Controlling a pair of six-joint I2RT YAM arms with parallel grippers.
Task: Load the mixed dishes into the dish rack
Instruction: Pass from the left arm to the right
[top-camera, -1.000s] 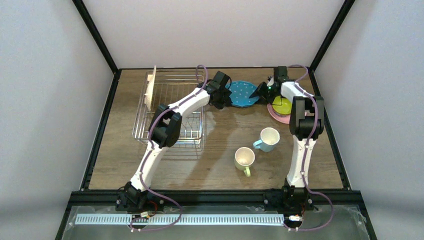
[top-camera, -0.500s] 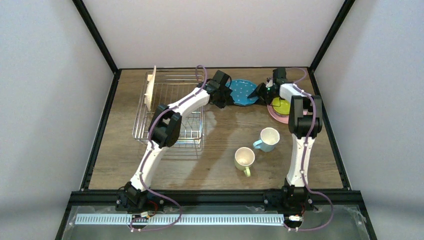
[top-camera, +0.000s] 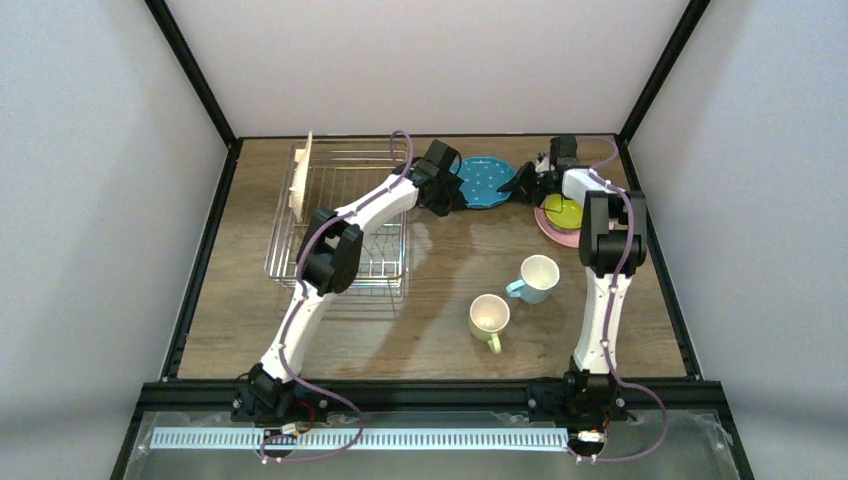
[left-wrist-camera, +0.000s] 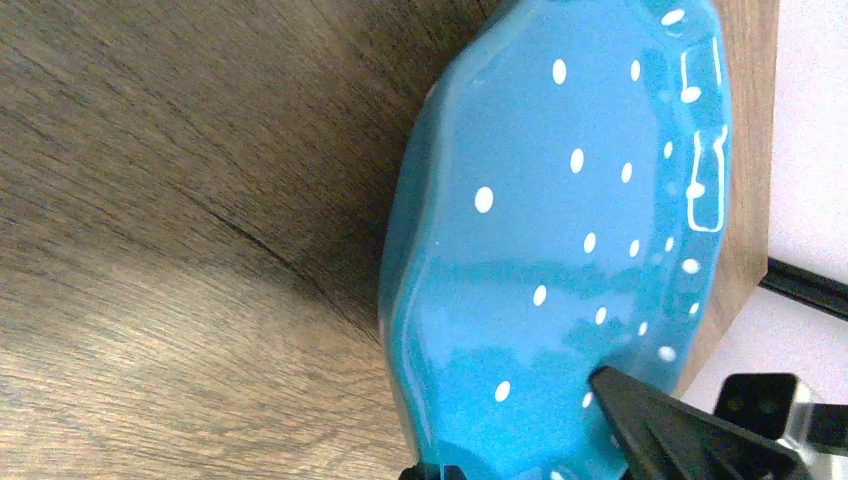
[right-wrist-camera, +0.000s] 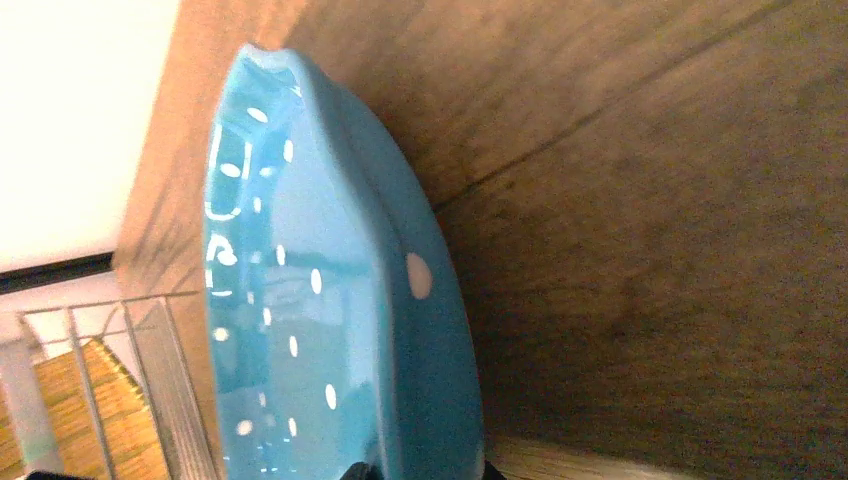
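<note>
I see my left gripper is shut against the teal dotted plate's rim, so next I open it and pinch the plate's rim (left-wrist-camera: 422, 430) while my right gripper steadies the plate.
The teal dotted plate (top-camera: 487, 183) lies at the back of the table between my two grippers, its right side tilted up a little. My left gripper (top-camera: 455, 190) is shut and pressed against the plate's left edge (left-wrist-camera: 470, 440), with the rim between its fingers. My right gripper (top-camera: 517, 185) has its fingertips on either side of the plate's right rim (right-wrist-camera: 430, 400), closed on it. The wire dish rack (top-camera: 335, 150) stands to the left, with the tan woven-look plate (top-camera: 302, 178) upright at its far-left side.
Behind the right forearm, the lime-inside bowl (top-camera: 562, 210) sits on the pink plate (top-camera: 560, 234). A light-blue mug (top-camera: 537, 278) and a pale yellow-green mug (top-camera: 489, 318) stand upright mid-table. The black frame rail runs close behind the teal plate.
The right gripper has barely moved at the plate's rim and its jaws have closed in on it. The left arm has held still against the plate's other edge.
</note>
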